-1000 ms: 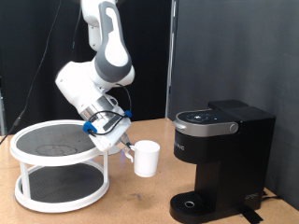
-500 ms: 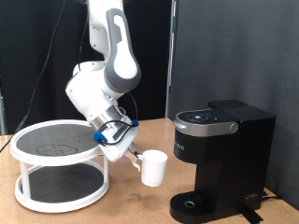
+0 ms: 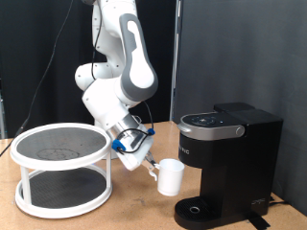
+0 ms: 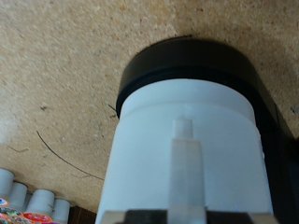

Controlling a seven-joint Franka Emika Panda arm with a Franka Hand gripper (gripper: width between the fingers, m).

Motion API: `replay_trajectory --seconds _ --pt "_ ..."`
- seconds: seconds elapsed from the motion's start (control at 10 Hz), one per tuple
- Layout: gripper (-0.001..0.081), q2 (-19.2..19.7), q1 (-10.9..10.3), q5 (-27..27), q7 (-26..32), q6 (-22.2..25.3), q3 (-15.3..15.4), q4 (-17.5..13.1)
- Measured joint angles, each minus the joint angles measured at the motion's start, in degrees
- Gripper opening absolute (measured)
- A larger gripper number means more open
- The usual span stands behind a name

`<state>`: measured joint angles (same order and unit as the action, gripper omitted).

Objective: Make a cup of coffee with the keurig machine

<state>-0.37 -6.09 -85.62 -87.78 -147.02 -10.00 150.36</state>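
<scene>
Next, my gripper releases the white cup on the round drip tray of the black keurig machine (image 3: 198,210).
The white cup (image 3: 171,176) hangs in the air, held by its handle in my gripper (image 3: 153,169), just to the exterior view's left of the black keurig machine (image 3: 227,163) and above its round drip tray base (image 3: 199,211). The machine's silver-trimmed lid (image 3: 211,124) is down. In the wrist view the cup (image 4: 187,154) fills the frame, with its handle (image 4: 186,163) running toward the camera and the black round drip tray (image 4: 187,65) right beyond it. My fingers are on both sides of the handle.
A white two-tier round rack (image 3: 61,170) stands at the exterior view's left on the particle-board table (image 3: 134,213). Several small pods (image 4: 28,201) show at the wrist view's corner. A black curtain forms the backdrop.
My gripper has carried the cup to the exterior view's right and slightly down, from beside the rack to just beside the machine's drip tray.
</scene>
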Motion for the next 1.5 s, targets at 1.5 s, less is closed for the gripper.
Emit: replay_trajectory --seconds 1.5 --pt "0.0000 8.97 -0.67 -12.39 9.20 -2.88 5.99 -6.26"
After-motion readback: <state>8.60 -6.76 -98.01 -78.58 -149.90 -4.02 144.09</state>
